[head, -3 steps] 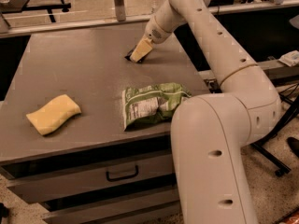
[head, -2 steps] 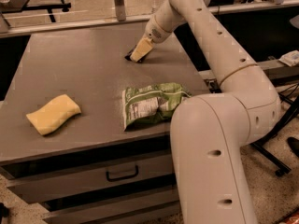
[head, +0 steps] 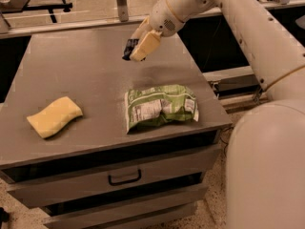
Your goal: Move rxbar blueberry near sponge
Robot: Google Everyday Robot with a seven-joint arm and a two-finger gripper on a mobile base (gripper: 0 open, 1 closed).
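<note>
The robot's gripper should put the rxbar blueberry down on the table (head: 85, 95) next to the back corner of the sponge, toward the snack bag.
My gripper (head: 139, 46) is over the back middle of the grey table (head: 86, 75), lifted off the surface. Its cream fingers (head: 147, 46) are shut on the rxbar blueberry (head: 128, 48), a small dark navy bar that shows at their left side, mostly hidden by the fingers. The sponge (head: 54, 116), a pale yellow wavy block, lies on the table's front left, well away from the gripper.
A large green-and-white snack bag (head: 161, 106) lies on the table's front right, between gripper and front edge. My arm's bulky body (head: 267, 166) fills the right side. Drawers with a handle (head: 125, 178) are below the tabletop.
The gripper has lifted the dark bar off the table and moved it slightly toward the front left. The sponge and green bag have not moved.
</note>
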